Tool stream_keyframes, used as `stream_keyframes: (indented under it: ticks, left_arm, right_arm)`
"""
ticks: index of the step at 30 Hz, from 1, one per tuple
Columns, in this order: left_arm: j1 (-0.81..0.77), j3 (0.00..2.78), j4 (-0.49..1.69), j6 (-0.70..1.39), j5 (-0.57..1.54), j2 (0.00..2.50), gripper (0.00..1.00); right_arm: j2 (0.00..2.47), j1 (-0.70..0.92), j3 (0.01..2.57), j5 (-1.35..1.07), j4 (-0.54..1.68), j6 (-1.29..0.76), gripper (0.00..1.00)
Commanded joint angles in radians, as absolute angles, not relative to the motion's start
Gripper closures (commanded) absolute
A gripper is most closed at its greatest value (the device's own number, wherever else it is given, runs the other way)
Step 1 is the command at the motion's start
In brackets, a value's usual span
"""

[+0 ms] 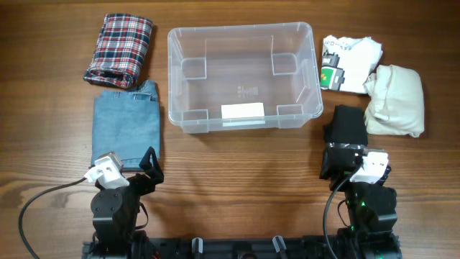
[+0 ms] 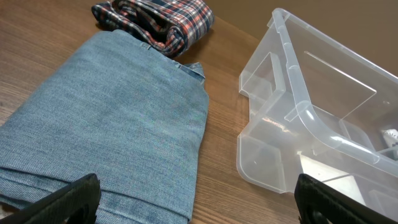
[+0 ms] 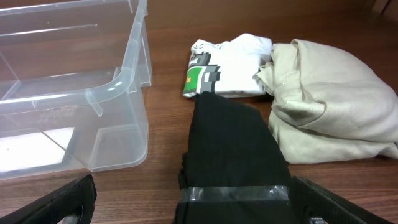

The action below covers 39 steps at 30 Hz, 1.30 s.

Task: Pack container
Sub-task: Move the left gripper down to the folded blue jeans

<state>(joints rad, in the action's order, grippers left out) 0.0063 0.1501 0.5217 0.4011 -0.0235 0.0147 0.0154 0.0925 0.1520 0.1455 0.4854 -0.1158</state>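
My left gripper should next move over to the middle of the blue jeans' outer side edge (image 1: 95,121) (image 2: 51,81), farthest from the clear plastic container, and close there.
The clear plastic container (image 1: 188,43) stands at the middle back of the table, with nothing inside and a white label on its near wall; it also shows in the left wrist view (image 2: 298,112) and the right wrist view (image 3: 118,81). Folded blue jeans (image 1: 126,128) lie left of it, with a plaid garment (image 1: 120,49) behind them. A black garment bound with clear tape (image 1: 348,129) lies to the right, beside a cream garment (image 1: 395,99) and a white printed shirt (image 1: 348,61). My left gripper (image 2: 199,208) is open over the near edge of the jeans (image 2: 106,118). My right gripper (image 3: 193,208) is open around the near end of the black garment (image 3: 233,149).
The wooden table (image 1: 244,165) carries everything. Both arm bases sit at the front edge, each with a black cable (image 1: 32,201) trailing beside it.
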Motion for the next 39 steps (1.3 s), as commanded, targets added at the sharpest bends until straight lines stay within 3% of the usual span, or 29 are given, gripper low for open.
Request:
stream_keyframes:
  ticks: [1,39]
  left_arm:
    - [0.002,0.143,0.516,0.382,-0.008,0.006,0.00]
    - [0.002,0.143,0.514,0.422,0.028,0.006,0.00]
  right_arm:
    - [0.013,0.088,0.150,0.133,0.483,-0.133,0.00]
    - [0.013,0.088,0.150,0.133,0.483,-0.133,0.00]
